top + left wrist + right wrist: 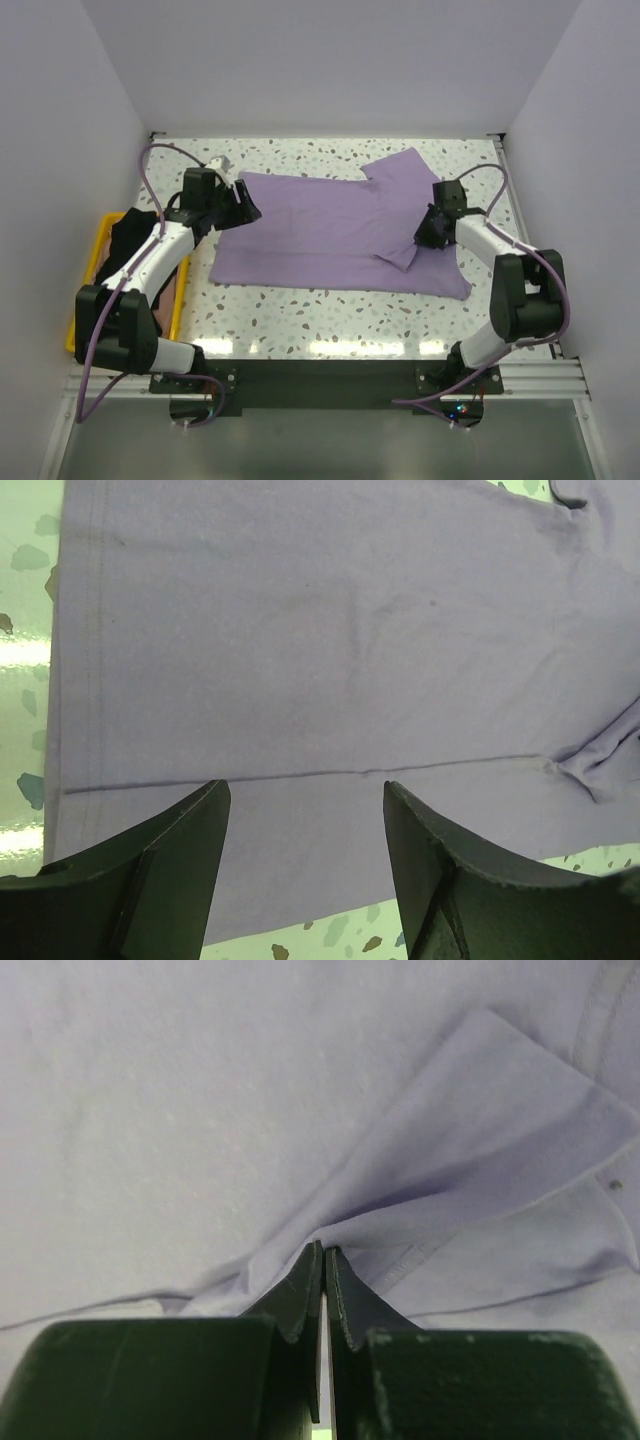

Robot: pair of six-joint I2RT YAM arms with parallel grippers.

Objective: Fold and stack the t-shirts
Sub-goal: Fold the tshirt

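I can see the lavender t-shirt's sleeve bunched and crooked under my right gripper, so next I open that gripper, take the sleeve's hem (405, 1263) and draw it flat.
The lavender t-shirt (330, 235) lies spread flat on the speckled table, with one sleeve (400, 255) folded in on its right side. My left gripper (245, 205) is open and empty, hovering over the shirt's left hem edge (330, 630); its jaws (305, 785) stand wide apart. My right gripper (428, 232) is shut on a raised fold of the lavender fabric (200, 1090) by the sleeve (480, 1110); the cloth tents up to its tips (325, 1248). The black t-shirt (125, 235) lies crumpled in the crate at the left, partly hidden by my left arm.
A yellow plastic crate (72, 320) stands on the table's left side, under my left arm. White walls close in the back and both sides. Speckled table (320, 320) shows in front of the shirt.
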